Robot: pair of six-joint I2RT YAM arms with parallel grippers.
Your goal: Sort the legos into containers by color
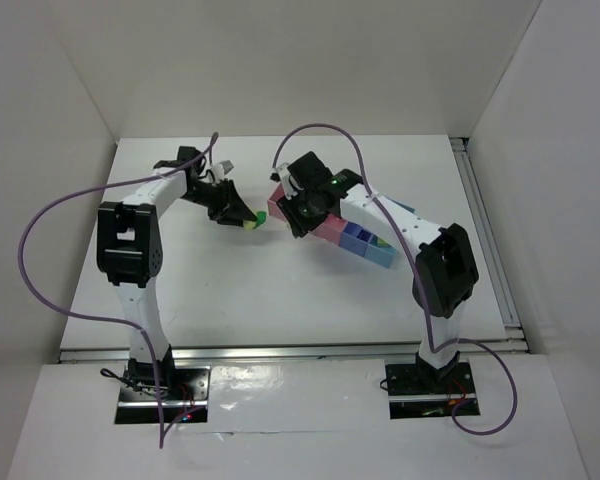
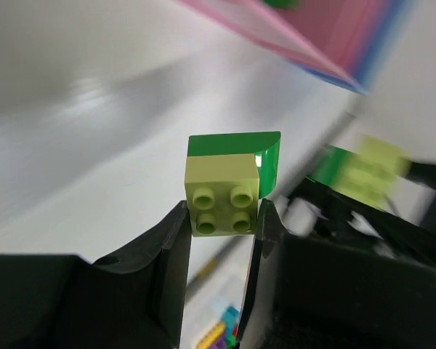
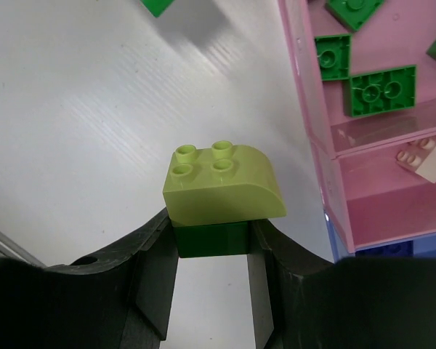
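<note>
Next, my right gripper drops the dark green lego among the green legos in the wide pink bin (image 1: 309,207) (image 3: 414,42).
My left gripper (image 2: 221,222) is shut on a yellow-green lego (image 2: 221,200) with a dark green curved lego (image 2: 236,144) stuck to its far side; it hovers left of the bins (image 1: 242,215). My right gripper (image 3: 212,240) is shut on a dark green lego (image 3: 211,238) that carries a yellow-green curved lego (image 3: 221,185); it hangs above the table beside the wide pink bin (image 3: 305,109). That bin holds several green legos (image 3: 381,91). The narrow pink bin (image 3: 370,203) holds a beige lego (image 3: 425,156). The blue bin (image 3: 381,249) shows a dark blue lego edge.
The bin row (image 1: 365,243) runs diagonally under the right arm at table centre-right. The green lego (image 3: 156,6) held in the left gripper's stack hangs above the white table left of the right gripper. The right gripper with its blurred stack (image 2: 363,171) shows close by in the left wrist view.
</note>
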